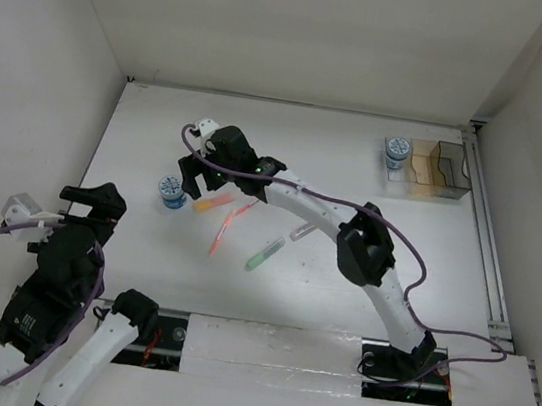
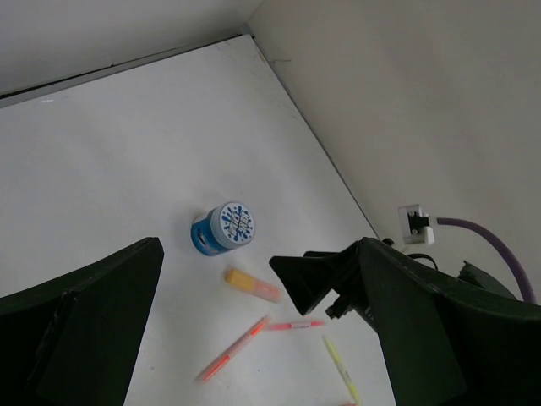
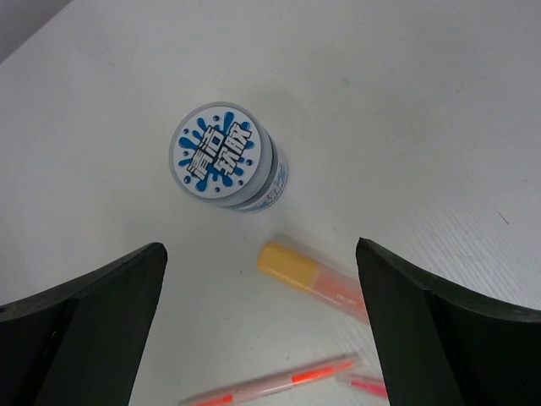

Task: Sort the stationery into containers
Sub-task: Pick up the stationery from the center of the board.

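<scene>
The blue-and-white pot near the orange marker is next for my right gripper, which should move over to it and close on the pot's sides (image 1: pixel 173 199) (image 3: pixel 269 183).
A blue-and-white pot (image 1: pixel 173 191) stands at the table's left; it also shows in the right wrist view (image 3: pixel 224 157) and the left wrist view (image 2: pixel 224 228). A second pot (image 1: pixel 395 152) sits in the left compartment of the clear organiser (image 1: pixel 447 172) at the back right. An orange marker (image 1: pixel 213 202) (image 3: pixel 313 279), an orange pen (image 1: pixel 217 241) (image 3: pixel 279 381), a green pen (image 1: pixel 264 255) and a pale pen (image 1: pixel 302 232) lie mid-table. My right gripper (image 1: pixel 199 178) (image 3: pixel 259 249) is open and empty above the orange marker, beside the pot. My left gripper (image 1: pixel 89 203) (image 2: pixel 258 254) is open and empty at the near left.
White walls (image 1: pixel 70 54) enclose the table on the left, back and right. A red pen (image 2: pixel 296 325) and a yellow pen (image 2: pixel 340 368) lie near the orange ones. The right arm (image 1: pixel 365 252) and its purple cable stretch across the table's middle.
</scene>
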